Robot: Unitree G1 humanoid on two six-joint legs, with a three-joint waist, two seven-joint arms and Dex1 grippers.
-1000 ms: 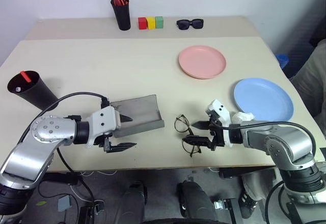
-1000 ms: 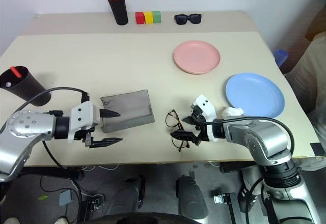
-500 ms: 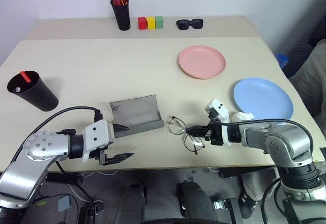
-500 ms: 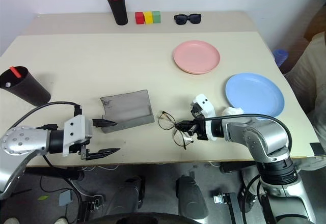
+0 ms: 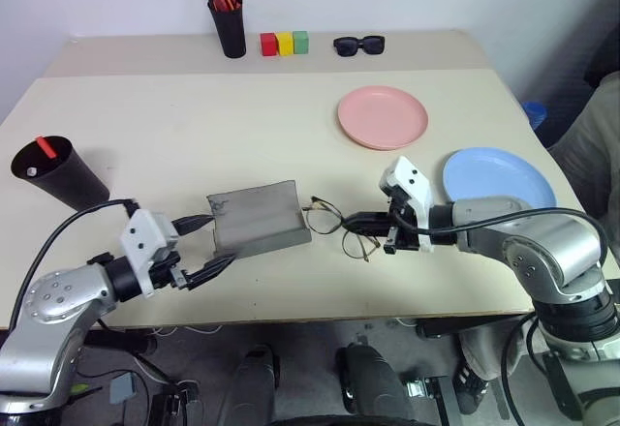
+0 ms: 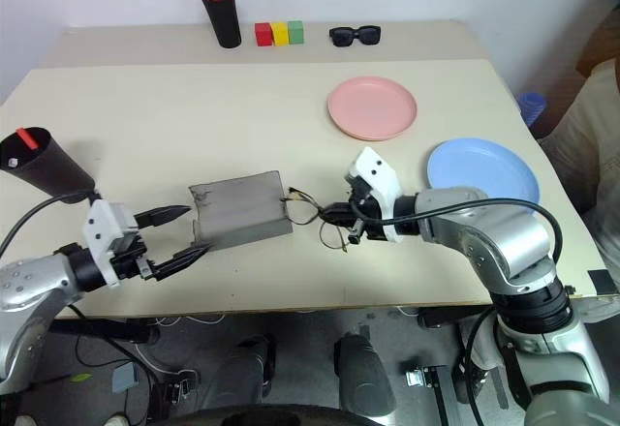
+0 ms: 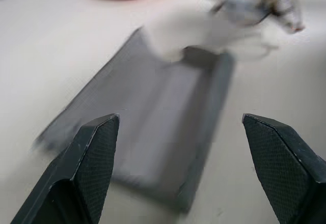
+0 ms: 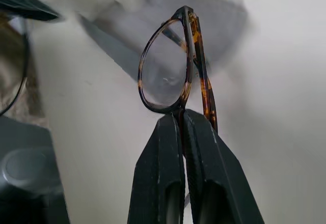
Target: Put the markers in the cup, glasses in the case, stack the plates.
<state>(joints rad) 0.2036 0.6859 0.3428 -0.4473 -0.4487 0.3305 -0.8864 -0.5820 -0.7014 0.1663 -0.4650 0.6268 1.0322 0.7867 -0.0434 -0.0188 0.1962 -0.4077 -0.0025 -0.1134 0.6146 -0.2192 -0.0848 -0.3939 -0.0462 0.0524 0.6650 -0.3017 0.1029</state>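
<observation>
The glasses, now held just above the table, will go down inside the open grey case (image 5: 263,231) (image 8: 136,36), along the near side of the case, set there by my right gripper.
My right gripper (image 5: 355,223) is shut on the glasses (image 5: 329,219), thin dark-framed spectacles held just above the table, right beside the case. In the right wrist view the fingers (image 8: 163,147) pinch the bridge of the glasses (image 8: 164,76), between the lenses. The grey case (image 5: 256,219) lies open in front of me. My left gripper (image 5: 205,245) stands open at the case's near left corner, and the case (image 7: 163,132) lies between and beyond its fingers. The black cup (image 5: 53,174) at the left holds a red-capped marker (image 5: 44,143). The pink plate (image 5: 383,116) and blue plate (image 5: 499,179) lie apart.
At the back stand a black pen pot (image 5: 231,24), three coloured blocks (image 5: 286,43) and black sunglasses (image 5: 359,45). A person's sleeve (image 5: 596,145) shows past the table's right edge. The table's front edge runs close under both arms.
My right gripper shut on the glasses, lifted them off the table and carried them left to the case. My left gripper drew back to the left, off the case.
</observation>
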